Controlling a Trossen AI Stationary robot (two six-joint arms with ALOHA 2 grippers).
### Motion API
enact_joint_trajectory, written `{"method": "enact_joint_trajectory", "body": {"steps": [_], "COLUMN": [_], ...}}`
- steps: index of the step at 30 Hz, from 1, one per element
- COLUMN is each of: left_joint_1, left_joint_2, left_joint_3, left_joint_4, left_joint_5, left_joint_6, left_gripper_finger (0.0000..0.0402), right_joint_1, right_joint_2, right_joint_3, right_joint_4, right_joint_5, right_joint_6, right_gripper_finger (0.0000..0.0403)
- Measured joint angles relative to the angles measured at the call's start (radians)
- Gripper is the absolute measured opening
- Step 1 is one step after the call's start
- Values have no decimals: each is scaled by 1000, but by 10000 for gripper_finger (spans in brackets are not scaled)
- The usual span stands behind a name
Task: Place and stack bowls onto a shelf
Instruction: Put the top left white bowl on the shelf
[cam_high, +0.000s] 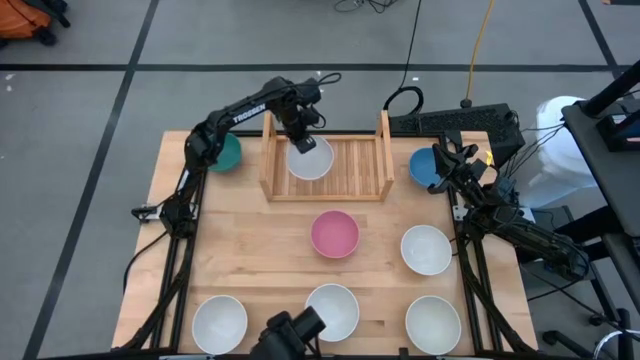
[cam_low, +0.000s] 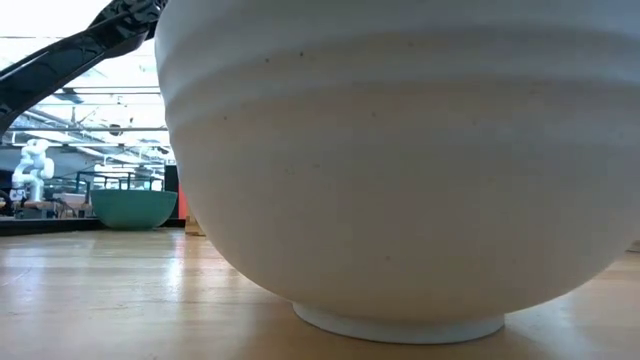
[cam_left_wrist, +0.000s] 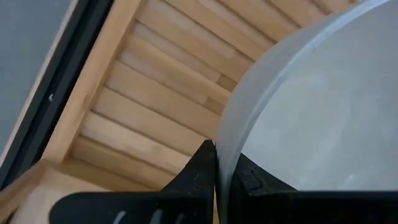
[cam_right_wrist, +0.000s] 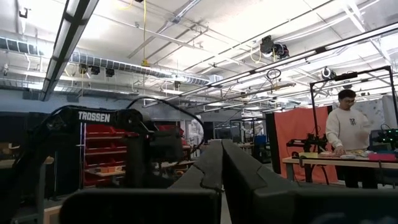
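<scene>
My left gripper has the white bowl. It will release the bowl on the slats (cam_high: 302, 167) near the shelf's side board by the teal bowl.
The wooden shelf (cam_high: 327, 185) stands at the table's far middle. My left gripper (cam_high: 300, 135) reaches over its far left part and is shut on a white bowl (cam_high: 312, 160) above the slatted base (cam_left_wrist: 155, 93). A teal bowl (cam_high: 226, 153) sits left of the shelf, a blue bowl (cam_high: 424, 168) right of it, and a pink bowl (cam_high: 334, 234) in front. Several more white bowls stand on the table's near half. My right gripper (cam_right_wrist: 221, 163) is shut beside the blue bowl and points level toward the left arm. My left gripper pinches the white bowl's rim (cam_left_wrist: 222, 140) at its far side, with one finger (cam_left_wrist: 202, 165) outside the wall and the other (cam_left_wrist: 252, 179) inside. The fingers come from above, pointing down. Whether the bowl's foot rests on the slats cannot be seen.
White bowls stand at the right (cam_high: 426, 250), near left (cam_high: 219, 323), near middle (cam_high: 332, 311) and near right (cam_high: 433, 324); the near middle one fills the low view (cam_low: 380, 170). The shelf's upright side boards (cam_high: 267, 150) flank the held bowl. A person stands in the far room (cam_right_wrist: 348, 134).
</scene>
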Motion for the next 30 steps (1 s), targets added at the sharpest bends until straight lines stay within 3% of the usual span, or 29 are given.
{"method": "enact_joint_trajectory", "body": {"steps": [12,21,30], "left_joint_1": [-27,-33,-21], "left_joint_2": [0,-2,-3], "left_joint_3": [-159,-193,-193], "left_joint_4": [81,179,175], "left_joint_5": [-19,-67,-100], "left_joint_6": [239,238,238], "left_gripper_finger": [5,5,4], "right_joint_1": [0,0,0], "right_joint_2": [0,0,0], "right_joint_3": [0,0,0], "right_joint_4": [0,0,0], "right_joint_5": [0,0,1], "right_joint_6": [-16,-19,-19], "right_gripper_finger": [0,0,0]}}
